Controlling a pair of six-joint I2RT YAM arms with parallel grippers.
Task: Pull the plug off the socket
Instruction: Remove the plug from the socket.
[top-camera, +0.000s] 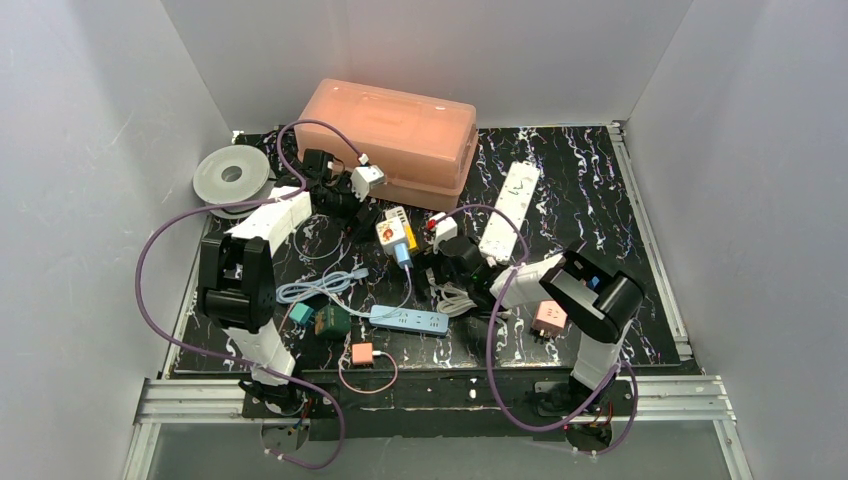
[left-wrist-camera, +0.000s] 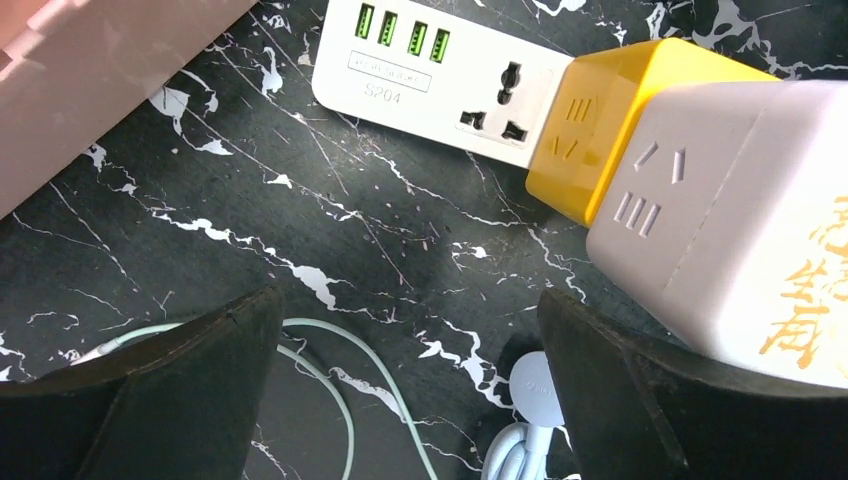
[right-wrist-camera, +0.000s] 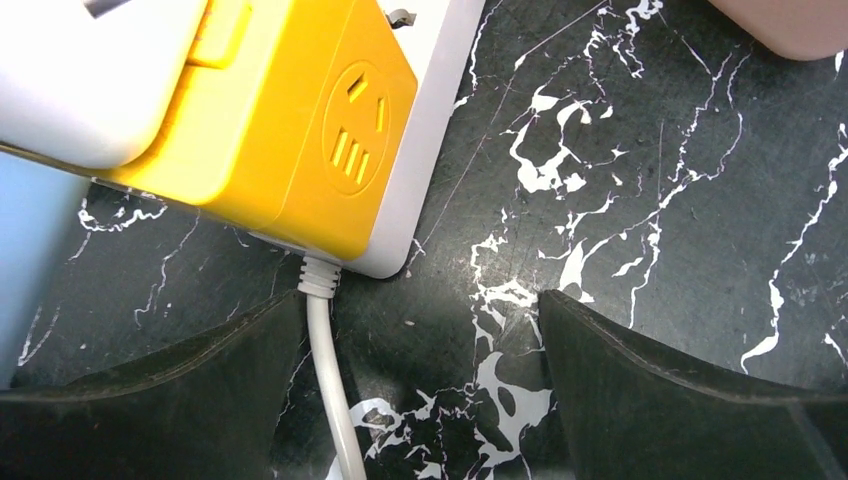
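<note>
I will next close my right gripper around the body of the white cube adapter (top-camera: 391, 234) (right-wrist-camera: 85, 80) that sits against the yellow cube adapter.
A yellow cube adapter (left-wrist-camera: 620, 130) is plugged onto a white power strip with USB ports (left-wrist-camera: 440, 90). A white cube adapter (left-wrist-camera: 740, 220) sits against the yellow one. In the top view this stack (top-camera: 393, 232) lies mid-table with a light blue plug (top-camera: 402, 253) at its near side. My left gripper (left-wrist-camera: 408, 300) is open and empty, hovering just left of the stack over a pale green cable (left-wrist-camera: 330, 380). My right gripper (right-wrist-camera: 420, 300) is open and empty, just right of the yellow cube (right-wrist-camera: 290, 130), with the strip's white cord (right-wrist-camera: 325, 370) beside its left finger.
A pink lidded box (top-camera: 395, 135) stands at the back. A long white power strip (top-camera: 508, 210) lies right of centre, and a white spool (top-camera: 232, 178) at the back left. A blue power strip (top-camera: 410, 320), a pink adapter (top-camera: 550, 318), a green adapter (top-camera: 330, 320) and loose cables lie near the front.
</note>
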